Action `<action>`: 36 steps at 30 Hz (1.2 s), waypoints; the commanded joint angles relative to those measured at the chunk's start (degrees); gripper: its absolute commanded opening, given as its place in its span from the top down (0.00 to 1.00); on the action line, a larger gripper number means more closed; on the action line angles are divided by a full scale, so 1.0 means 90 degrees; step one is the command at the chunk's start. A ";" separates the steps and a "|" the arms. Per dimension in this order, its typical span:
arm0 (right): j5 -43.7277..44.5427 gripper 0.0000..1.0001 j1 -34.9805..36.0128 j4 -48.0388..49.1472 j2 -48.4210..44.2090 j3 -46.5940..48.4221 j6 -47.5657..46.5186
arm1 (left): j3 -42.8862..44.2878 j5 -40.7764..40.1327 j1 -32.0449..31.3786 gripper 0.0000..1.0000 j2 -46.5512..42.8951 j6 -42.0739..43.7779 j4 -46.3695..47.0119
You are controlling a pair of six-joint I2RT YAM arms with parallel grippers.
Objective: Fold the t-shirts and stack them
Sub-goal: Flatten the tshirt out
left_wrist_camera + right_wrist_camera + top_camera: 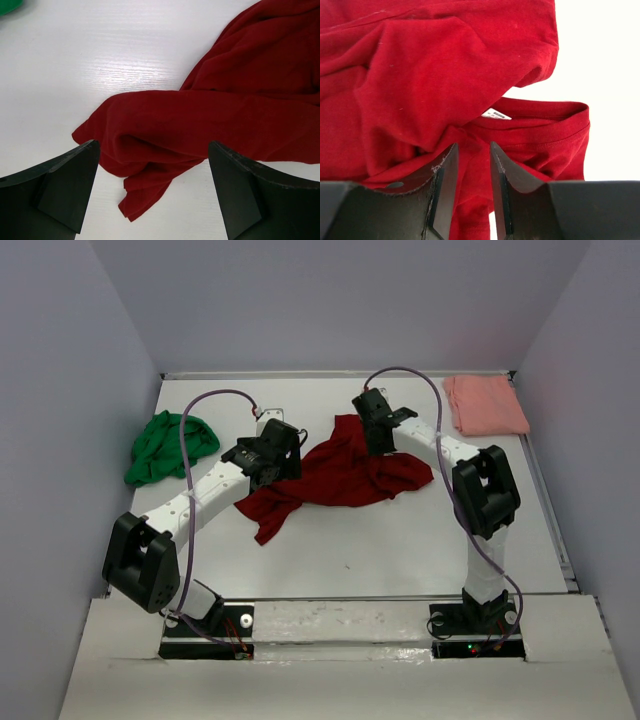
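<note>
My right gripper is holding its fingers open over the bunched cloth below the collar, so I need to close them next, pinch that cloth (476, 167) and raise it high.
The dark red t-shirt (340, 480) lies crumpled mid-table. My right gripper (372, 430) hovers over its right part. In the right wrist view its jaws (472, 145) stand a narrow gap apart over the bunched red cloth (445, 65) just below the collar and white label (496, 114); cloth shows in the gap, and I see no pinch. My left gripper (283, 462) is at the shirt's left side, wide open (152, 145), with a folded red flap (150, 150) lying between its fingers, untouched. The green t-shirt (165, 445) sits bunched at the left, and the salmon pink one (485, 405) lies folded at the far right.
White walls close the table on the left, back and right. A raised rail (545, 490) runs along the right edge. Bare white tabletop (380, 550) lies in front of the red shirt. A corner of the green shirt (7, 5) shows at the top left of the left wrist view.
</note>
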 commanded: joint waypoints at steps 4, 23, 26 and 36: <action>-0.0294 0.63 -0.0223 0.0364 -0.0143 -0.0293 0.0114 | 0.0138 -0.0120 0.0028 0.01 -0.0133 0.0082 0.0015; -0.0928 0.66 -0.0281 0.0588 -0.0290 -0.0430 0.0105 | 0.0148 -0.0051 0.0028 0.01 -0.0075 0.0053 0.0005; -0.1153 0.67 -0.0281 0.0705 -0.0329 -0.0518 0.0153 | 0.0168 -0.0051 0.0028 0.01 -0.0075 0.0063 -0.0014; -0.1242 0.83 -0.0281 0.0774 -0.0300 -0.0499 0.0193 | 0.0148 -0.0080 0.0028 0.01 -0.0085 0.0082 -0.0014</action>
